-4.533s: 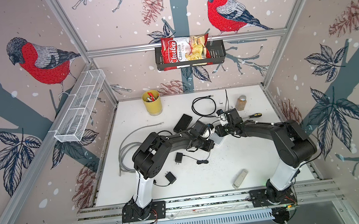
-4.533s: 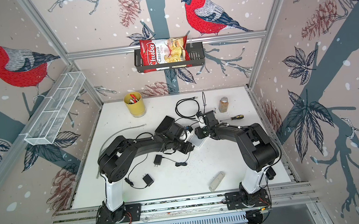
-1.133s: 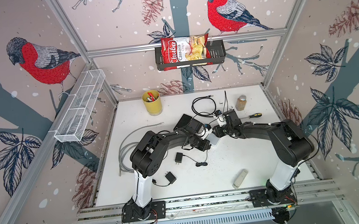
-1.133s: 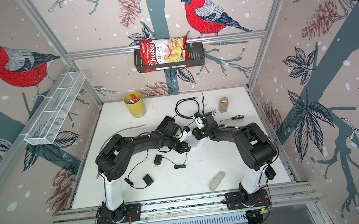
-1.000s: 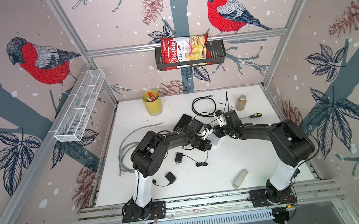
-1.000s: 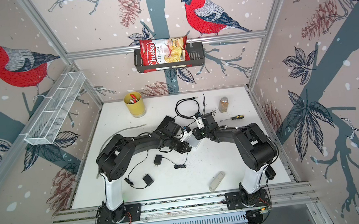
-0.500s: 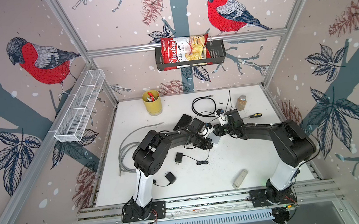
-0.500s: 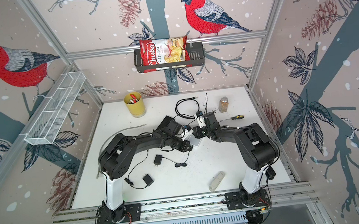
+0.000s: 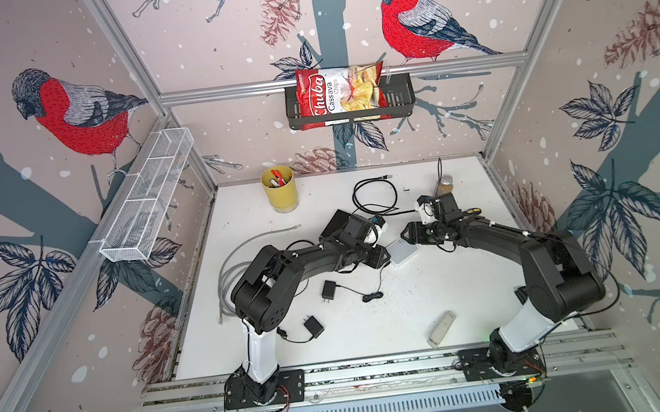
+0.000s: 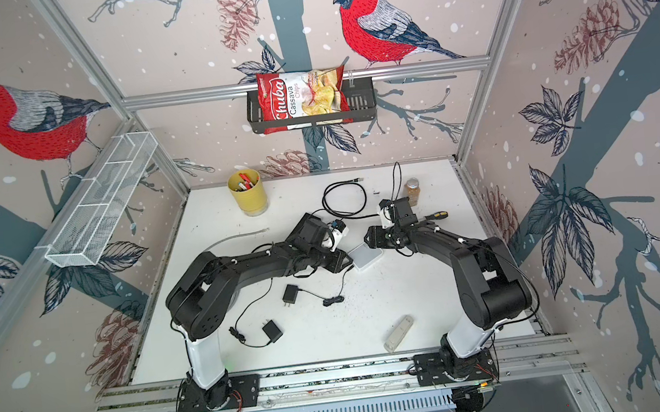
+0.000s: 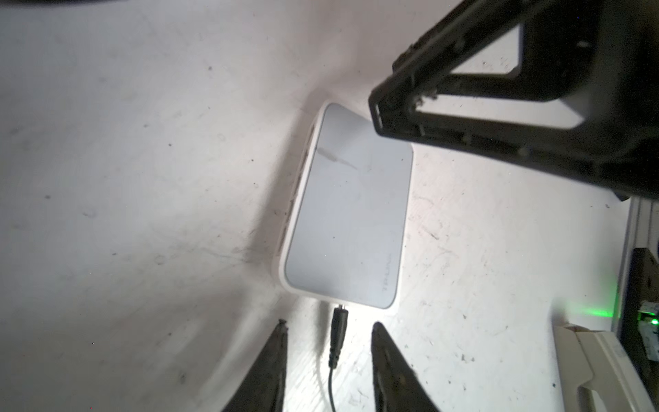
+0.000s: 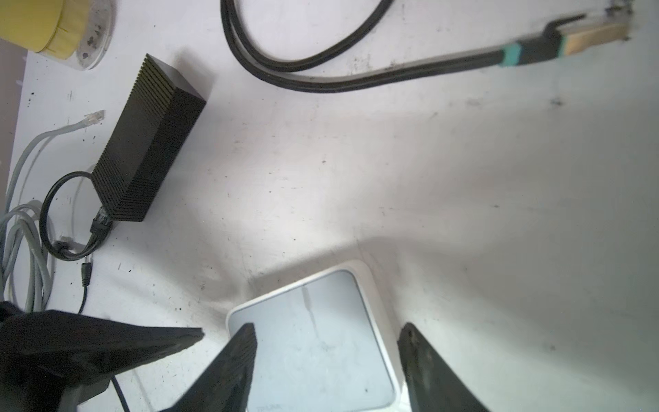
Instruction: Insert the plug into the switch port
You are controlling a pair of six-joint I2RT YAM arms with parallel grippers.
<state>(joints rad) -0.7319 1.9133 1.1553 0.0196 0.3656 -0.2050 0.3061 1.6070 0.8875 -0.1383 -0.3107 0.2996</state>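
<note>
I can see the plug sits shallow with its metal tip showing at the switch's edge, so next I grip the plug's body (image 11: 337, 335) with my left gripper, draw it back and push straight in.
The white switch (image 9: 402, 251) (image 10: 365, 257) lies flat mid-table between my two arms. In the left wrist view the black plug (image 11: 338, 328) has its metal tip in a port on the edge of the switch (image 11: 349, 214), and its thin wire trails back between my fingers. My left gripper (image 11: 330, 324) (image 9: 384, 257) is open; its fingers flank the plug without touching it. My right gripper (image 12: 328, 326) (image 9: 406, 234) is open over the far end of the switch (image 12: 313, 339), one finger above its top face and the other just past its edge.
A black power brick (image 12: 149, 142) and a grey network cable (image 9: 234, 267) lie to the left. At the back are a coiled black cable (image 9: 375, 196), a yellow cup (image 9: 279, 187) and a small bottle (image 9: 445, 184). Two black adapters (image 9: 329, 290) and a grey stick (image 9: 441, 328) lie near the front.
My left gripper has opened and let go of the plug, which stays in the switch. My right gripper has opened wider and no longer clamps the switch.
</note>
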